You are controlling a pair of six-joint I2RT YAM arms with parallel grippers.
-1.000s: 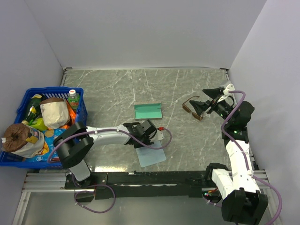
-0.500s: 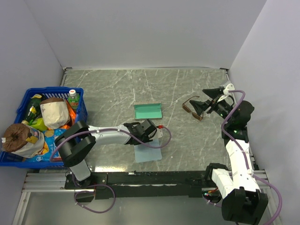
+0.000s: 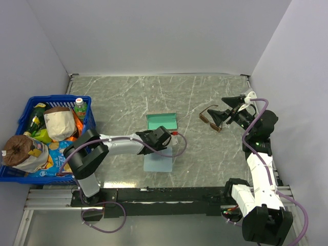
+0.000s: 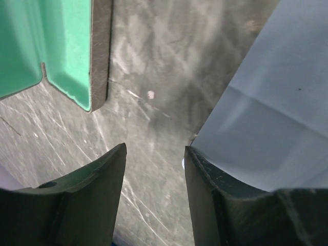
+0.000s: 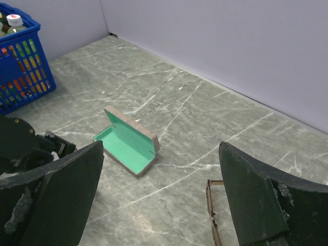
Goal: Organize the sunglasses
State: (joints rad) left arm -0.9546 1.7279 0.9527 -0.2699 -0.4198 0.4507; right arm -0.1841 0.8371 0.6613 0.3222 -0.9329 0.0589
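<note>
The light blue cloth's edge is outside my left fingers, so next I lift, draw back and pinch the cloth's basket-side corner (image 3: 146,150).
The sunglasses (image 3: 210,118), thin brown frame and dark lenses, lie on the table at the right; only part of the frame (image 5: 211,212) shows in the right wrist view. My right gripper (image 3: 225,111) hovers just right of them, wide open (image 5: 161,146) with only table between its fingers. The case (image 3: 162,122) lies open mid-table, teal lining up (image 5: 128,148). My left gripper (image 3: 162,146) sits low between the case (image 4: 61,51) and the light blue cloth (image 3: 158,163). It is open (image 4: 155,148) over bare table, and the cloth (image 4: 277,113) lies against the outer side of its right finger.
A blue basket (image 3: 87,102) full of groceries stands at the left edge and shows far left in the right wrist view (image 5: 25,66). Walls close in the table at the back and on both sides. A red-tipped cable (image 3: 177,139) loops beside the left wrist.
The cloth has slid left and up toward the case and turned square to the table edge. My left gripper shifted toward the case with it. The right arm has not moved.
</note>
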